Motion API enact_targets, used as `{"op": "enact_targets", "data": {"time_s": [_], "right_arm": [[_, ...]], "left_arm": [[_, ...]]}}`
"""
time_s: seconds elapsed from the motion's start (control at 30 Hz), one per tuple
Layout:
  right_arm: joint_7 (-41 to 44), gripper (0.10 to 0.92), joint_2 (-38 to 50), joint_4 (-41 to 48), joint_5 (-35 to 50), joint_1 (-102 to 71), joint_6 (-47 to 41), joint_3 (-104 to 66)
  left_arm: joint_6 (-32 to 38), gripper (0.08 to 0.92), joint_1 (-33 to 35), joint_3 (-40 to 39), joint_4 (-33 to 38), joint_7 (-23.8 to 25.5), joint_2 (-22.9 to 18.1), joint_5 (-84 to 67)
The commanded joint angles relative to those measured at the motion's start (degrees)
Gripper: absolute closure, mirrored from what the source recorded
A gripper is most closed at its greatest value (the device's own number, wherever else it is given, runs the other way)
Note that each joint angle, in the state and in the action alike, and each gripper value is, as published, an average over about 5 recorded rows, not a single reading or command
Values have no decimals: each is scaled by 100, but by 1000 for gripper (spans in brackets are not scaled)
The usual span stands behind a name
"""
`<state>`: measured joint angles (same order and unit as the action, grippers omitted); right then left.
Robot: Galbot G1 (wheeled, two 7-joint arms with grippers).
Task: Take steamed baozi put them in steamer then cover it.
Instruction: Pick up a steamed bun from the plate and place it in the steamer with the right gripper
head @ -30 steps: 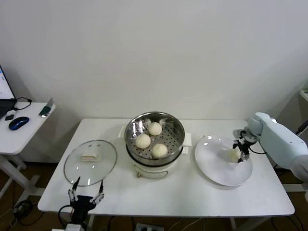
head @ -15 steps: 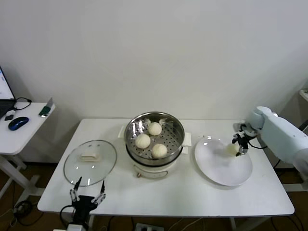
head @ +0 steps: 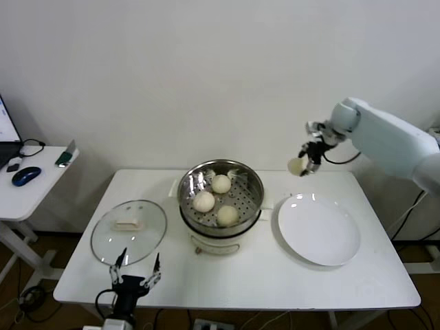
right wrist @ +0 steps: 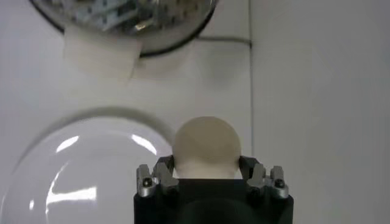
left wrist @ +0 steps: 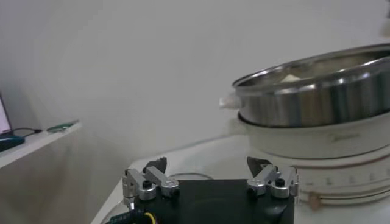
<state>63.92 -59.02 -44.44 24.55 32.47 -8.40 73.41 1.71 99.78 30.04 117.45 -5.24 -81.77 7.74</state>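
The fourth baozi, now high above the table's back edge, will be let go by my right gripper on the steamer tray's bare patch point(head: 239, 195) nearest the plate, next to the other baozi.
The steel steamer point(head: 221, 199) stands at the table's middle on its cream base, with three baozi point(head: 221, 183) on its perforated tray. My right gripper point(head: 302, 166) is shut on the fourth baozi point(head: 296, 166) and holds it high in the air, above the table's back edge between the steamer and the plate. That baozi also shows in the right wrist view point(right wrist: 206, 148). The glass cover point(head: 129, 231) lies flat on the table left of the steamer. My left gripper point(head: 135, 271) is open and empty at the table's front edge, just in front of the cover.
An empty white plate point(head: 319, 230) lies right of the steamer. A side desk point(head: 27, 184) with a mouse stands at the far left. The wall is close behind the table.
My right gripper has lifted the fourth baozi off the plate and carried it up and left toward the steamer. The plate is now empty. The left gripper shifted slightly right.
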Motion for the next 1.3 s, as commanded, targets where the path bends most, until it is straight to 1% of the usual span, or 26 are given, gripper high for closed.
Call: {"op": "enact_targets", "data": {"time_s": [0.03,0.3,0.43,0.53,0.73,1.3], "right_arm": [[-361,338,-664,-998,2219,1548,-764,1681],[-909,342,-1025,-1876,2316,1469,-1269,2088],[-1210,341,-1204,-2057,2336,1155,-1475,2119],[-1345,338,-1339,-2012,2346,877,-1574,2068],[-1359,338,-1479,-1794,2210,492,-1582,2120],[-1317,338,-1493,-1288,1751,104,-1521,1988]], "left_arm": [[9,177,46,-200,159,10,5,-2],[38,177,41,-270,162,30,58,-10],[41,177,26,-282,146,32,73,-12],[52,177,29,-274,119,34,87,-20],[86,177,48,-211,53,37,93,-75],[65,177,-24,-211,-10,35,99,-78]]}}
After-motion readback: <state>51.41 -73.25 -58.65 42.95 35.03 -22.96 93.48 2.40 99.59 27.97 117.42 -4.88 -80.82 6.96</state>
